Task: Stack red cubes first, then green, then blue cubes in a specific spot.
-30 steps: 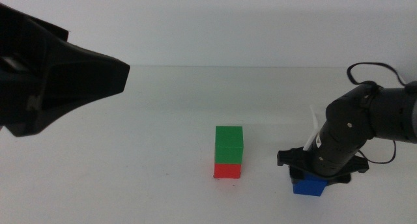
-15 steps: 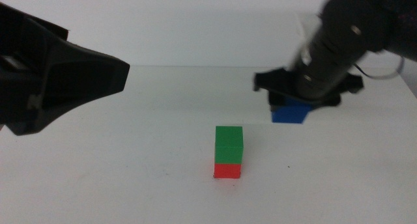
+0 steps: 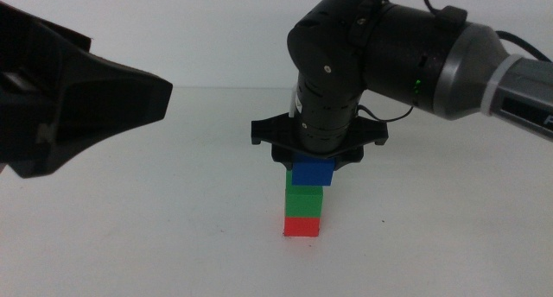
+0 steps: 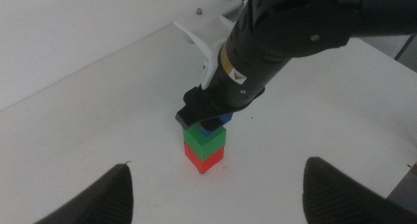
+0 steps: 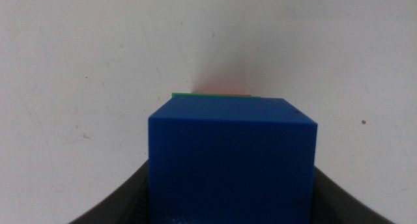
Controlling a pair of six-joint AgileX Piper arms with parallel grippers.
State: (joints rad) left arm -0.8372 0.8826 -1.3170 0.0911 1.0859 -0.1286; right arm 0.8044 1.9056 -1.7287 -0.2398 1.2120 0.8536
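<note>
My right gripper has the blue cube to place. Next, I set it down squarely on top of the green cube [image 3: 304,170].
The red cube [image 3: 301,226] sits on the white table with the green cube [image 3: 305,202] stacked on it. My right gripper [image 3: 313,163] is shut on the blue cube [image 3: 312,172] and holds it directly on top of the green cube; whether it rests on it or hovers just above I cannot tell. The left wrist view shows the red cube [image 4: 203,158], the green cube [image 4: 202,139] and the blue cube [image 4: 215,124] under the right gripper [image 4: 207,117]. In the right wrist view the blue cube [image 5: 231,159] fills the middle, with a green edge [image 5: 189,94] behind it. My left gripper [image 4: 215,185] is open, high at the left.
The left arm [image 3: 69,94] fills the left side of the middle view, well above the table. The right arm [image 3: 406,55] reaches in from the right above the stack. The white tabletop [image 3: 432,228] lies bare around the stack.
My right gripper has lifted the blue cube from the table at the right and carried it left, then lowered it over the green cube. The left arm has not moved.
</note>
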